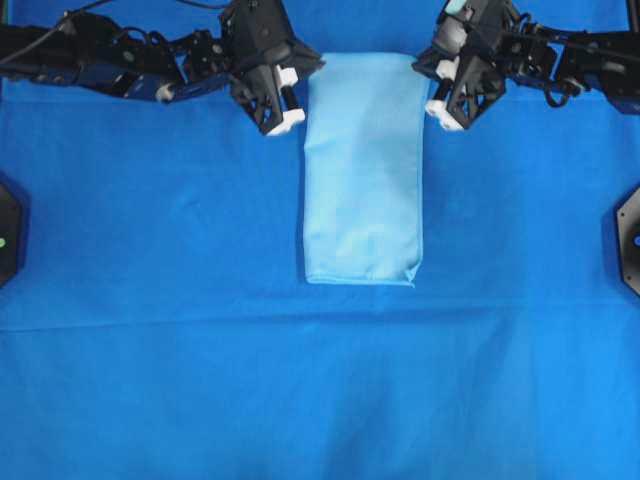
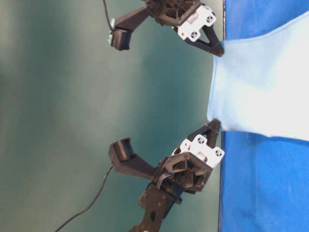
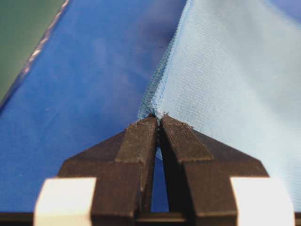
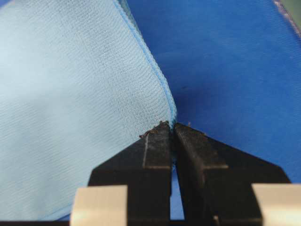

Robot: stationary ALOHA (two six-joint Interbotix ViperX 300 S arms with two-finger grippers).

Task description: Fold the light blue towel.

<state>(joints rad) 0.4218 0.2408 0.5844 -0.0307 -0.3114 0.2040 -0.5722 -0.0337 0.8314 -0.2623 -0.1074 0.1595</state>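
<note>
Next, my right gripper releases the far corner of the light blue towel, now raised off the table, on the towel's side edge (image 1: 416, 260), just short of the towel's near edge.
The light blue towel (image 1: 365, 170) lies unfolded down the middle of the table, a hemmed edge at the near end. Its far end is raised off the surface (image 2: 260, 82). My left gripper (image 1: 300, 98) is shut on the towel's far left corner; in the left wrist view the hem (image 3: 155, 101) is pinched at the closed fingertips (image 3: 159, 117). My right gripper (image 1: 432, 90) is shut on the far right corner, and the right wrist view shows the towel (image 4: 70, 94) running into the closed tips (image 4: 171, 125).
A large royal-blue cloth (image 1: 150, 350) covers the table under the towel. Black fixtures sit at the left edge (image 1: 5, 235) and the right edge (image 1: 630, 235). Both arms stretch along the far side.
</note>
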